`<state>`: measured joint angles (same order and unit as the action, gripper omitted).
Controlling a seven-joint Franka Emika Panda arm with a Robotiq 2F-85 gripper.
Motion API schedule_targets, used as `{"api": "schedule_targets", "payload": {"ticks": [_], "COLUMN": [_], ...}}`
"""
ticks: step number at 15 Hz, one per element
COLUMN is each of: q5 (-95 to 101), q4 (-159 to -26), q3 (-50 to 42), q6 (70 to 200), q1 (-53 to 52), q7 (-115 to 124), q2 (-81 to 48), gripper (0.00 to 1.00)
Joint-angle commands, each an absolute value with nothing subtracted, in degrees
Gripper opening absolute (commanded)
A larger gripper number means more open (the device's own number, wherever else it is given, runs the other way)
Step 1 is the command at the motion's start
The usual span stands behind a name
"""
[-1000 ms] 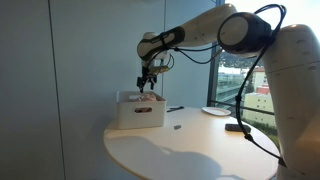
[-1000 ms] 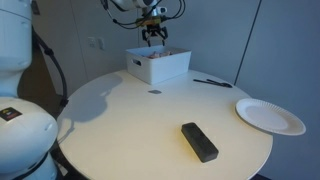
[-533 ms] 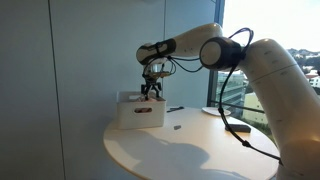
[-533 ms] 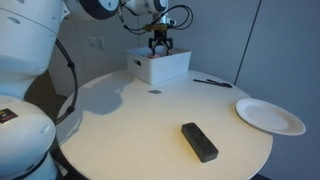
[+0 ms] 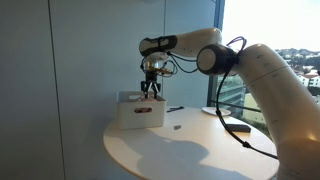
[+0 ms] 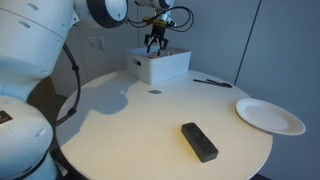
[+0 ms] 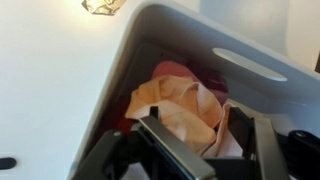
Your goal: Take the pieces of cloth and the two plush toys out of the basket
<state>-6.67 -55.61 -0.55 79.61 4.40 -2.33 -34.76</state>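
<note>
Most peach cloth is outside my gripper's fingers, so next I open, move toward the basket's side and take the cloth's edge there [image 7: 136,103].
The white basket [image 5: 140,112] stands at the back of the round table and also shows in an exterior view [image 6: 160,68]. In the wrist view its rim [image 7: 130,60] frames a bunched peach cloth [image 7: 185,105] lying over a pink and dark red item [image 7: 180,70]. My gripper [image 7: 195,125] reaches down into the basket opening, its two fingers open over the peach cloth, most of which lies outside them. In both exterior views the gripper [image 5: 150,90] [image 6: 156,45] hangs at the basket's top. No plush toy can be made out.
A flat white plate [image 6: 270,115] lies near the table edge, with a black rectangular object [image 6: 199,141] in front of it. A dark utensil [image 6: 212,83] lies beside the basket, and a small dark spot [image 6: 154,92] marks the tabletop.
My gripper came down from above the basket into its opening and its fingers drew slightly closer together, still open.
</note>
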Motion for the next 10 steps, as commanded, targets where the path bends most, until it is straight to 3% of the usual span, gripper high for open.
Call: {"api": "schedule_targets", "payload": {"ticks": [1,2,3,5,9,10], "q5": [-3.1,0.9,3.8,6.4,1.1,-1.2], "q4": [-51.3,-51.0,-50.9,-50.0,-46.9,-45.6], "q3": [-1.3,-2.2,-2.5,-2.3,0.7,1.4], "q6": [78.7,77.6,76.9,75.8,71.5,70.2], "q1": [3.4,2.4,1.9,2.0,4.1,4.7], "q7": [-4.3,-5.4,-6.5,-7.0,-10.9,-11.0], "q2": [-36.8,-37.5,-38.3,-40.2,-43.2,-43.8], "gripper": [0.42,0.35,0.77,0.72,0.99,1.0]}}
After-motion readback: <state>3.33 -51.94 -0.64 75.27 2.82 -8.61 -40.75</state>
